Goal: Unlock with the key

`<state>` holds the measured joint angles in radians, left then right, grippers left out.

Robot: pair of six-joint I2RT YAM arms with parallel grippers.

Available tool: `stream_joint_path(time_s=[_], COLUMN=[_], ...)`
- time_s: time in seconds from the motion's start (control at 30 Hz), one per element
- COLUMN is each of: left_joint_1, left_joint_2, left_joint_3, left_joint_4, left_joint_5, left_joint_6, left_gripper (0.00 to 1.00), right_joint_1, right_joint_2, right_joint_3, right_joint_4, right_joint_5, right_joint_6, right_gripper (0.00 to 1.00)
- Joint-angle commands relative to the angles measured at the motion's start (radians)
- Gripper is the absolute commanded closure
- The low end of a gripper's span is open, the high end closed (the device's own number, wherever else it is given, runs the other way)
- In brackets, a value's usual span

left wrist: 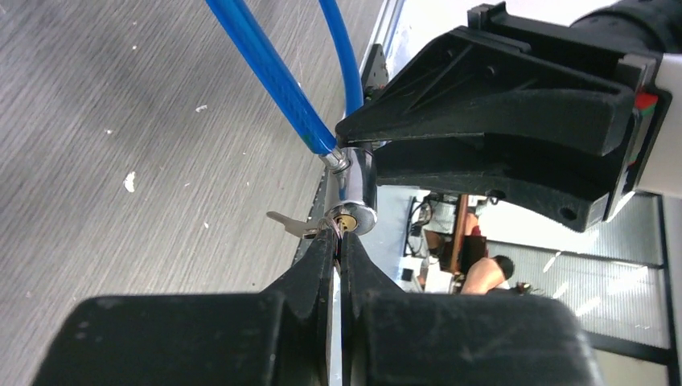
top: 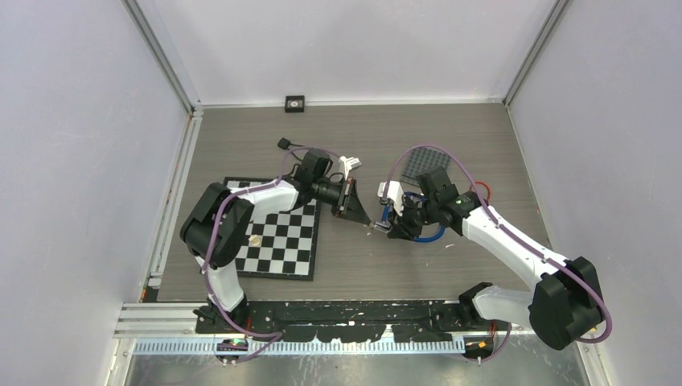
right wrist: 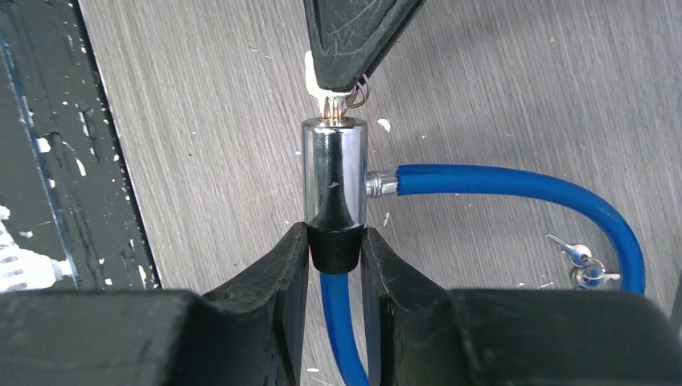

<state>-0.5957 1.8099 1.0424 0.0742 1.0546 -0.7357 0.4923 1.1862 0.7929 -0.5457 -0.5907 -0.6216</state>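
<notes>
The lock's black rear end is all that my right gripper pinches, so next my right gripper grips the chrome body point(right wrist: 335, 173) farther forward before my left gripper turns the key.
A chrome lock cylinder point(right wrist: 334, 173) on a blue cable point(right wrist: 515, 181) is held above the table. My right gripper point(right wrist: 335, 241) is shut on the lock's black rear end. My left gripper point(left wrist: 339, 239) is shut on the key point(right wrist: 331, 107), whose blade sits at the brass keyhole point(left wrist: 347, 219) on the lock's face. A second key point(left wrist: 283, 221) on the same ring sticks out to the left. From above, the left gripper point(top: 368, 223) and right gripper point(top: 392, 223) meet tip to tip at mid-table. The key's head is hidden between the left fingers.
A checkered board point(top: 277, 237) with a small pale piece point(top: 254, 240) lies under the left arm. A grey mesh pad point(top: 418, 165) and a small black box point(top: 347, 165) lie further back. Loose keys point(right wrist: 583, 261) rest on the table inside the cable loop.
</notes>
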Motion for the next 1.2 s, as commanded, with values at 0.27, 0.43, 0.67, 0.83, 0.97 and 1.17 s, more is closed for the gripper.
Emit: stream_joint_path(time_s=[0.27,0.43,0.67,0.83,0.97,1.17], left_joint_1=[-0.033,-0.035,-0.036,-0.035,-0.020,0.023], left_joint_2=[-0.147,-0.193,-0.193,-0.160,-0.112,-0.077], left_joint_3=[0.007,-0.004,-0.027,-0.062,-0.033,-0.020], left_joint_4=[-0.035,-0.071,-0.037,0.057,0.004,-0.045], left_joint_5=[0.083,0.072,0.024,-0.040,-0.090,-0.110], left_joint_6=[0.552,0.778,0.721,0.535,0.395,0.260], left_gripper=[1.00,1.00,1.00,1.00,1.00,1.00], right_joint_1=[-0.038,-0.042,-0.045,-0.045,-0.044,-0.044], right_joint_2=[0.039,0.061,0.067,0.056,0.050,0.006], right_joint_3=[0.078,0.078,0.079,0.065,0.066,0.067], right_joint_4=[0.118,0.119,0.121,0.154,0.149,0.025], right_joint_5=[-0.234,-0.261,-0.256,-0.197,-0.121,-0.106], right_joint_6=[0.041,0.049,0.059,0.092,0.114,0.033], right_gripper=[1.00,1.00,1.00,1.00,0.90,0.50])
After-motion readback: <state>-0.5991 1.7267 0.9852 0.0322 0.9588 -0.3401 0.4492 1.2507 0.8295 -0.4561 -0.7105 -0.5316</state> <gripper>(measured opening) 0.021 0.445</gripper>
